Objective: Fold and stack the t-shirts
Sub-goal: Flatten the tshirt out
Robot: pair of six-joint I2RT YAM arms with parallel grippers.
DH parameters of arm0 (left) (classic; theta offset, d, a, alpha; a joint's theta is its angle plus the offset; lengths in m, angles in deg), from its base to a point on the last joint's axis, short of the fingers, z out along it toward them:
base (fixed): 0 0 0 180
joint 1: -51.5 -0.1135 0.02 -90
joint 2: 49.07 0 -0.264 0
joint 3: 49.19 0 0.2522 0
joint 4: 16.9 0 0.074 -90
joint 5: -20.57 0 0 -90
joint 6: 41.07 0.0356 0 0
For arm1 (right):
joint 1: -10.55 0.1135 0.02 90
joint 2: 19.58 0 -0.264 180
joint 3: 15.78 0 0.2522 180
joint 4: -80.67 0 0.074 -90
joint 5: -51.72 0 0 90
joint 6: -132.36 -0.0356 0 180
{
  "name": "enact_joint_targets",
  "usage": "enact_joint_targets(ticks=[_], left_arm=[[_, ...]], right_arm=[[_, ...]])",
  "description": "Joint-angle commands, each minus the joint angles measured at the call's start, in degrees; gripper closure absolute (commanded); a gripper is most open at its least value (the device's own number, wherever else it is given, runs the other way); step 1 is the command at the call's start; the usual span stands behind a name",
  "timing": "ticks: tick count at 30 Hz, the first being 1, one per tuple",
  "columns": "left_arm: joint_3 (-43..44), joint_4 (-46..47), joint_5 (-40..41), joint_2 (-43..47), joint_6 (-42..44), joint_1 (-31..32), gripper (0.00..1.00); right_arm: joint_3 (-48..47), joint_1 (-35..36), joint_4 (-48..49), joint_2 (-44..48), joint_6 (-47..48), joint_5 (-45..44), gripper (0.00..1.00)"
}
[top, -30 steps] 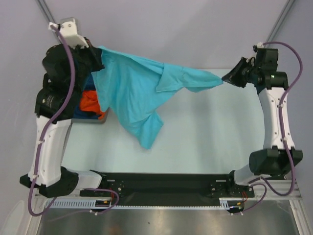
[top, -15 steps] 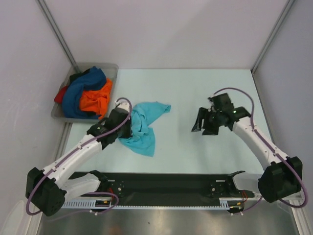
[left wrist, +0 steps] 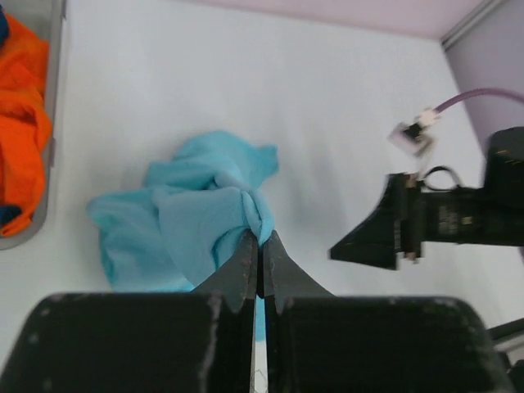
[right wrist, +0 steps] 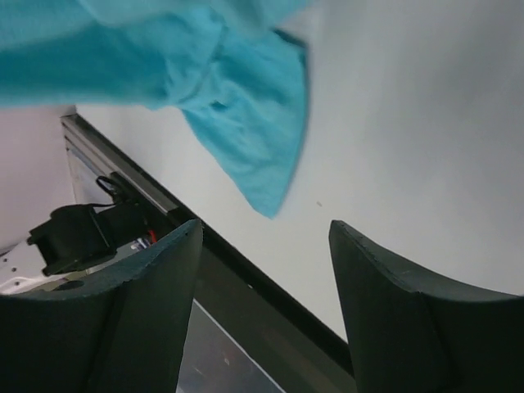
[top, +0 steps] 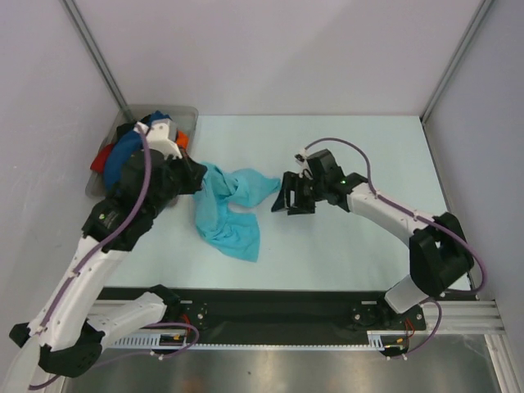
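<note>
The turquoise t-shirt has a middle fold [top: 244, 199] [right wrist: 237, 12] between its near corner and the loose end beside my right gripper. My right gripper needs to close on that fold.
A crumpled turquoise t-shirt [top: 233, 209] lies on the table left of centre. My left gripper [top: 199, 177] is shut on a bunched fold at its upper left. In the left wrist view the jaws [left wrist: 260, 239] pinch the turquoise cloth [left wrist: 192, 221] tight. My right gripper [top: 282, 198] stands open just beyond the shirt's right end, touching nothing. The right wrist view shows its fingers [right wrist: 168, 262] spread wide around bare table, with the turquoise t-shirt [right wrist: 237, 98] beyond them. Dark blue [top: 123, 160], orange [top: 182, 141] and red [top: 101, 158] t-shirts lie heaped behind the left arm.
The grey tray [top: 187, 113] holding the heaped shirts sits in the back left corner, partly hidden by my left arm; its rim [left wrist: 56, 98] and the orange cloth [left wrist: 20, 123] show in the left wrist view. Walls close in the table's left, back and right.
The turquoise shirt hung stretched between both grippers; now it lies crumpled on the table. My right gripper has let go, opened and moved left toward it. My left gripper still holds it.
</note>
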Motion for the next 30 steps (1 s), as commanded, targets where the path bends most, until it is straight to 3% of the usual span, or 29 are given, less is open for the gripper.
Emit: enact_joint_targets(ticks=[1,5,11,19,24,26,27,29,30], left_arm=[[7.2,-4.4,3.0,1.5,0.2,0.4,1.0],[7.4,-5.5,2.4,3.2,-0.7,0.3,1.0],[4.4,-3.9,0.4,5.7,-3.0,0.3,1.0],[4.1,-4.0,-0.4,6.5,-2.6,0.3,1.0],[4.6,-4.9,-0.2,7.3,-2.2,0.3,1.0],[5.1,-5.7,0.1,7.5,-1.8,0.3,1.0],[5.4,-6.0,0.2,7.6,-1.6,0.3,1.0],[5.9,-7.0,0.8,8.0,-1.0,0.3,1.0],[6.0,-7.5,2.2,8.2,-0.8,0.3,1.0]], right_arm=[[-6.6,4.0,12.1,-4.0,-2.9,2.2,0.3],[-13.1,8.8,18.3,-10.5,-6.1,1.2,0.29],[-19.4,14.5,12.6,-14.7,-10.6,-13.5,0.31],[-20.2,18.4,11.8,-16.8,-11.9,-14.1,0.37],[-26.6,18.9,3.2,-21.8,-10.6,-20.3,0.38],[-27.4,18.5,2.6,-22.8,-9.7,-20.4,0.53],[-28.0,18.3,2.7,-23.4,-9.5,-19.9,0.65],[-28.8,18.3,0.6,-23.2,-8.1,-21.3,0.75],[-29.7,18.2,-1.1,-22.3,-7.4,-23.5,0.88]])
